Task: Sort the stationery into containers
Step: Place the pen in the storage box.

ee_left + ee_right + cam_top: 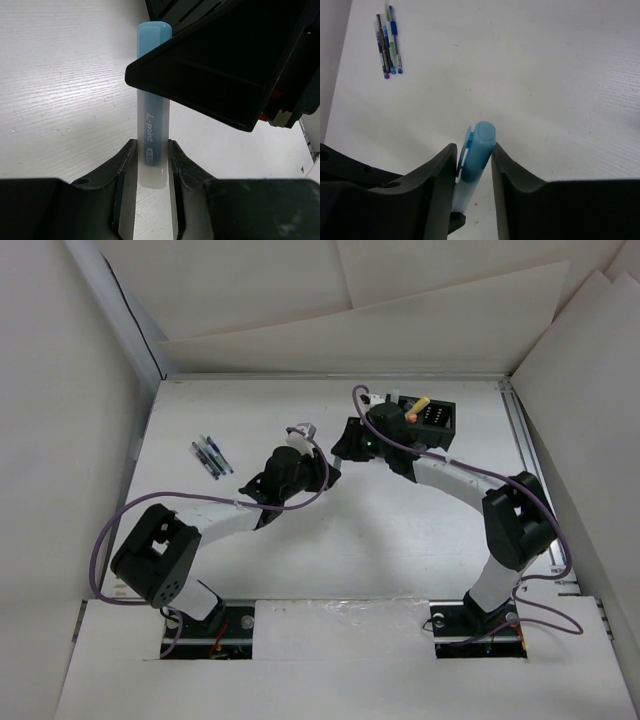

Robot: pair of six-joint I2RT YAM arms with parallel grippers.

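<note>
My right gripper should release the light blue marker, now held above the table's middle, next to the yellow-orange pen in the black organizer box (400,402).
A light blue marker (153,100) is held between both grippers above the middle of the table. My left gripper (152,155) is shut on its pale lower end. My right gripper (474,155) has its fingers against both sides of the blue cap end (480,145). In the top view the two grippers meet tip to tip, left (325,455) and right (352,443), and a small part of the marker shows between them. Several pens (210,455) lie together on the table at the left. The black organizer box (447,420) stands at the back right with a yellow-orange pen (420,403) sticking out of it.
Purple cables loop along both arms (120,530). White walls enclose the table on the left, back and right. A metal rail (535,455) runs along the right edge, close to the right arm's elbow (518,515).
</note>
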